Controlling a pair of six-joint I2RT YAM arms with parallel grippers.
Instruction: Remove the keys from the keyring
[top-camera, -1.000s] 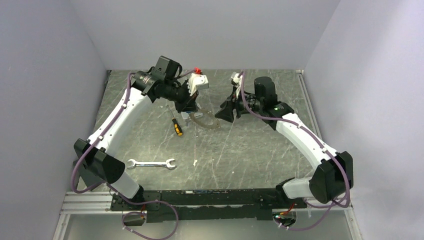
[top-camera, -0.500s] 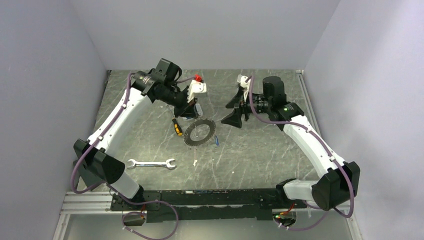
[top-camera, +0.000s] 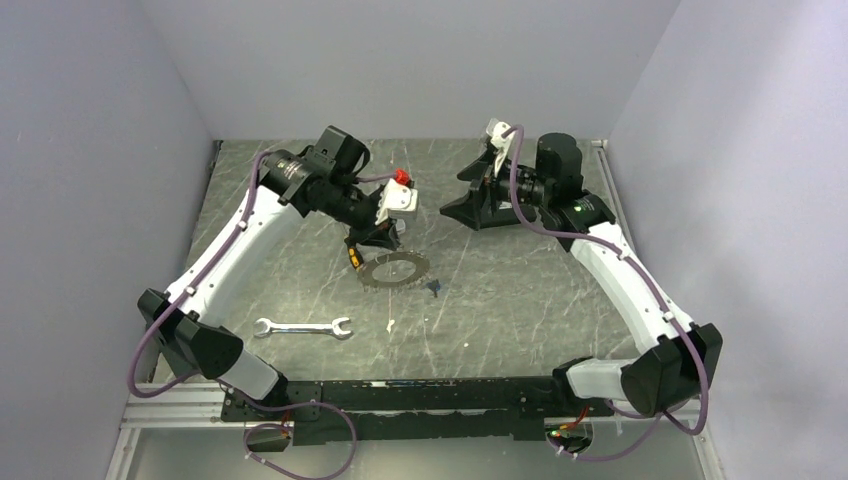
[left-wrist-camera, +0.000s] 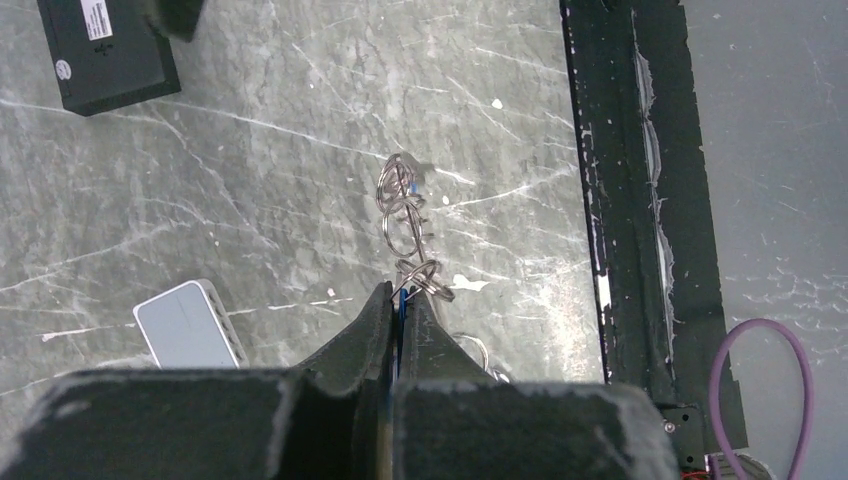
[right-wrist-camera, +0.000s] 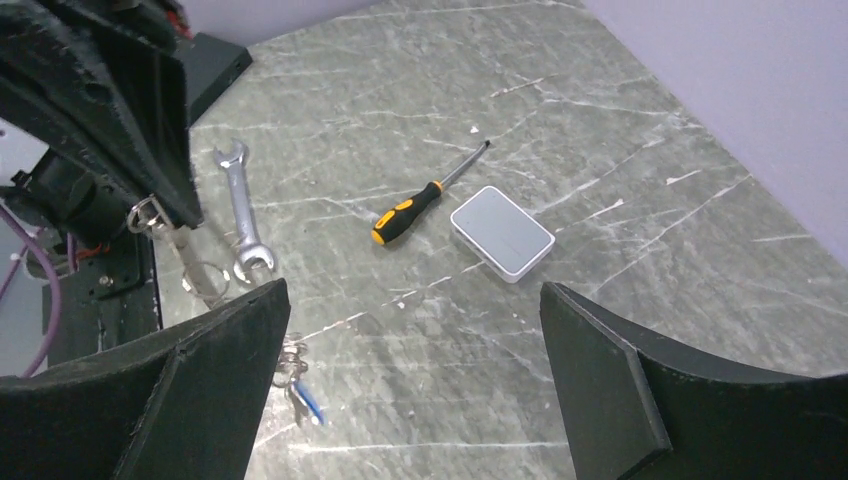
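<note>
The whole keyring hangs from the blue key in the robot's left gripper, so the right gripper should grip the small ring (left-wrist-camera: 418, 274) next to the key before the robot pulls them apart.
My left gripper (top-camera: 385, 238) is shut on a thin blue key head (left-wrist-camera: 401, 302) at the rim of the keyring (top-camera: 395, 270). The large grey ring hangs from it, tilted low over the table. In the left wrist view the ring is edge-on, a line of small rings (left-wrist-camera: 402, 215). One blue key (top-camera: 432, 288) hangs from the right end of the ring; it also shows in the right wrist view (right-wrist-camera: 308, 403). My right gripper (top-camera: 462, 207) is open and empty, raised behind and right of the ring, its jaws wide apart (right-wrist-camera: 410, 300).
The yellow-and-black screwdriver (top-camera: 354, 255) lies left of the ring. A silver wrench (top-camera: 303, 327) lies at the front left. A white box (right-wrist-camera: 502, 232) sits by the screwdriver. A black box (left-wrist-camera: 110, 55) and the black front rail (left-wrist-camera: 630, 200) show in the left wrist view.
The right gripper has let go and drawn back up and to the right. A blue key now hangs from the ring. The ring swung down toward the front, then settled lower and flatter under the left gripper.
</note>
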